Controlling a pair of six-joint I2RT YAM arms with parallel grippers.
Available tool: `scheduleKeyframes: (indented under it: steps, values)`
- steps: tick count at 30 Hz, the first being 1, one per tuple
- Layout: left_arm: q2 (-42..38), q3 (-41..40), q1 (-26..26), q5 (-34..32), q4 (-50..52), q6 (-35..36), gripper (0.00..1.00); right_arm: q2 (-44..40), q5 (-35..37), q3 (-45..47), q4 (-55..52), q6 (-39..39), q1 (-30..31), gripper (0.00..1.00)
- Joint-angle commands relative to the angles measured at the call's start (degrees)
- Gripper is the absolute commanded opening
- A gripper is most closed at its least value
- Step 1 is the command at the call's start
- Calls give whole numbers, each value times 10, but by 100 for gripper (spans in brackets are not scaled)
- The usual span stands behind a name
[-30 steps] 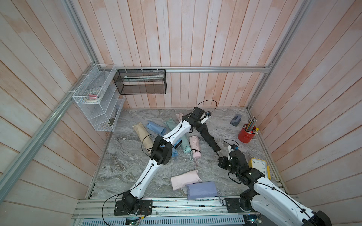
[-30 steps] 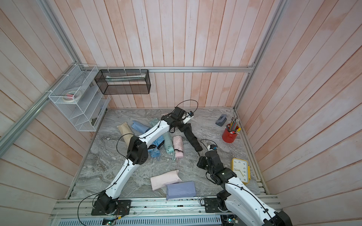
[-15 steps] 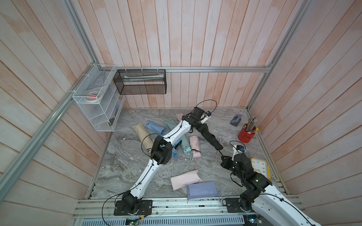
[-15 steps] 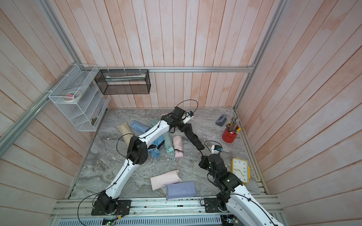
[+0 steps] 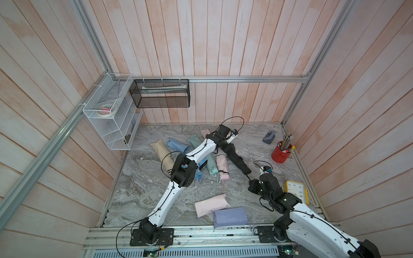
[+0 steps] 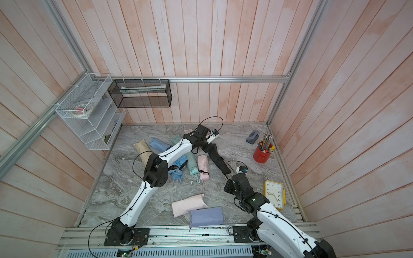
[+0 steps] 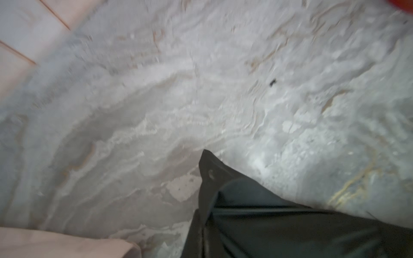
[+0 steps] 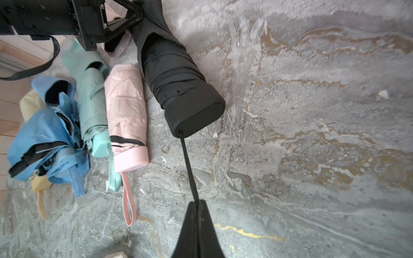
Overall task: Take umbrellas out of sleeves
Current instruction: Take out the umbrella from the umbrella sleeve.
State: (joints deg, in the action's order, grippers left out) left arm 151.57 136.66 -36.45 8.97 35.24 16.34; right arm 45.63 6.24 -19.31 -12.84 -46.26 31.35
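Note:
The black sleeve is pinched by my left gripper well in from its far corner, so I should open and take it nearer that corner (image 7: 207,165) before I pull the umbrella out.
The black umbrella (image 8: 172,71) lies slantwise right of centre, partly out of the black sleeve (image 8: 154,24). My left gripper (image 8: 137,13) is shut on that sleeve's far end; the dark sleeve fabric (image 7: 257,223) fills the left wrist view's corner. Shut on the umbrella's black wrist cord (image 8: 187,160), my right gripper (image 8: 197,202) sits just in front of the handle and keeps the cord taut. In both top views the black umbrella (image 5: 240,163) (image 6: 219,160) stretches between the two grippers. Pink (image 8: 126,109), mint (image 8: 91,96) and light blue (image 8: 47,138) umbrellas lie bare beside it.
A pink sleeve (image 5: 211,206) and a lavender sleeve (image 5: 230,216) lie near the front edge. Beige (image 5: 161,149), light blue (image 5: 176,144) and mint (image 5: 194,140) sleeves lie at the back left. A red pencil cup (image 5: 281,154), a yellow clock (image 5: 295,189) and a grey stapler (image 5: 269,136) stand on the right.
My right arm has shifted its pose while keeping hold of the cord. The black umbrella's handle end swung slightly right and back. The left gripper has moved down a little.

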Motion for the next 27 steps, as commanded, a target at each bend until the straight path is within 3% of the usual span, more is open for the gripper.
scheduleKeyframes:
  steps: [1, 8, 10, 11, 15, 18, 23, 27]
  values:
    - [-44, -50, 40, -54, -91, -14, 0, 22, -36, 2, -19, 16, -9, 0]
    - [-51, -51, 40, -11, -79, -33, 1, 61, -95, 0, -1, 60, -78, 0]
    - [-56, -49, 41, 8, -76, -44, 37, 78, -127, 1, 7, 79, -109, 0]
    - [-58, -52, 41, 16, -76, -49, 47, 87, -139, 1, 9, 90, -124, 0]
    - [-65, -59, 42, 78, -78, -57, 71, 112, -152, -9, 5, 114, -145, 0]
    - [-46, -25, 45, 121, -60, -56, 75, 112, -156, -9, 7, 114, -145, 0]
    - [27, 99, 48, 178, 8, -57, 78, 104, -156, -7, 4, 112, -145, 0]
    - [34, 99, 48, 241, -7, -76, 79, 101, -156, -4, 5, 109, -145, 0]
